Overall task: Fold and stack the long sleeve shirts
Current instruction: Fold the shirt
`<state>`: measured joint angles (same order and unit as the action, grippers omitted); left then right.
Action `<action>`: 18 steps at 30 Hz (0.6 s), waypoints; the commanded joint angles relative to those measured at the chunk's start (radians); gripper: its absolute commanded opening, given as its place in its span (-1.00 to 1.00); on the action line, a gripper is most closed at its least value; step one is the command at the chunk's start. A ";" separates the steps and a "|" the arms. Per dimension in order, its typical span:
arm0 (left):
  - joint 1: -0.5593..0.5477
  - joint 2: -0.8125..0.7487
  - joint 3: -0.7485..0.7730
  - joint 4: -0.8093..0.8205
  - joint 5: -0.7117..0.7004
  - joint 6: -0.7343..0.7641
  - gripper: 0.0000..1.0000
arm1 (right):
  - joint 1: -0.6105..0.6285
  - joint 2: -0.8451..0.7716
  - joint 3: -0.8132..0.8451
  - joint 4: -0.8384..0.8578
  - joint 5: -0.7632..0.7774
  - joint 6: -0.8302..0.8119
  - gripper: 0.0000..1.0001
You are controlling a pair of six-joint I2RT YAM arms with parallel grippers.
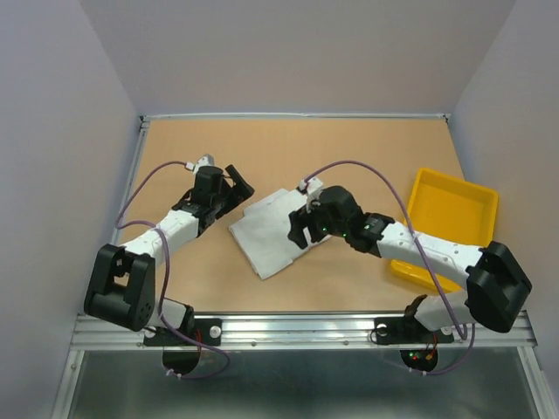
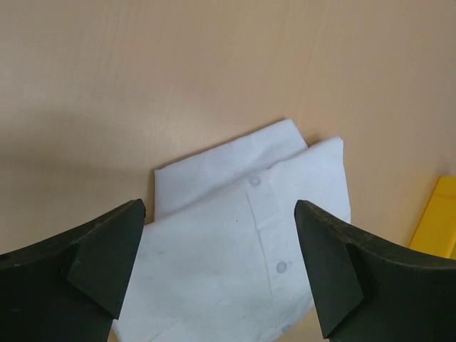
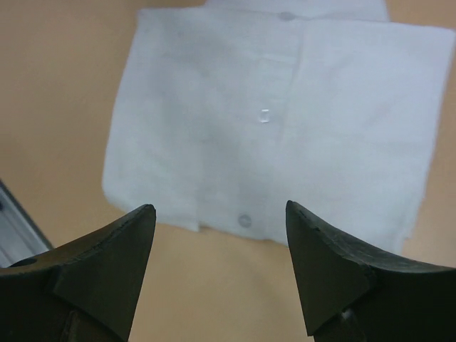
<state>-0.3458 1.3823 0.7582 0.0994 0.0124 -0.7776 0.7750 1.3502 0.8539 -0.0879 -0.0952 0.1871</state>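
Observation:
My left gripper grips the white long sleeve shirt next at the edge [image 1: 253, 265] facing my left arm, close to the shirt's near corner.
A white long sleeve shirt [image 1: 266, 233] lies folded into a flat rectangle in the middle of the table, its button strip facing up. It also shows in the left wrist view [image 2: 242, 235] and in the right wrist view [image 3: 278, 121]. My left gripper [image 1: 238, 188] is open and empty, just left of the shirt's far corner [image 2: 221, 214]. My right gripper [image 1: 300, 229] is open and empty, over the shirt's right edge [image 3: 221, 214].
A yellow plastic tray [image 1: 447, 225] stands at the right side of the table; its edge shows in the left wrist view [image 2: 436, 228]. The table's metal front rail [image 1: 297, 330] runs along the near edge. Grey walls enclose the table.

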 commanded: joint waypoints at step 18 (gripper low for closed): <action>0.271 -0.341 -0.195 -0.254 0.175 0.124 0.97 | 0.604 0.444 0.292 -0.214 0.575 -0.397 0.56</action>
<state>-0.0906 1.0985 0.5938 -0.1276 0.1509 -0.6945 1.3624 1.7515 1.0744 -0.2890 0.3603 -0.1432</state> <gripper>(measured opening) 0.985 0.794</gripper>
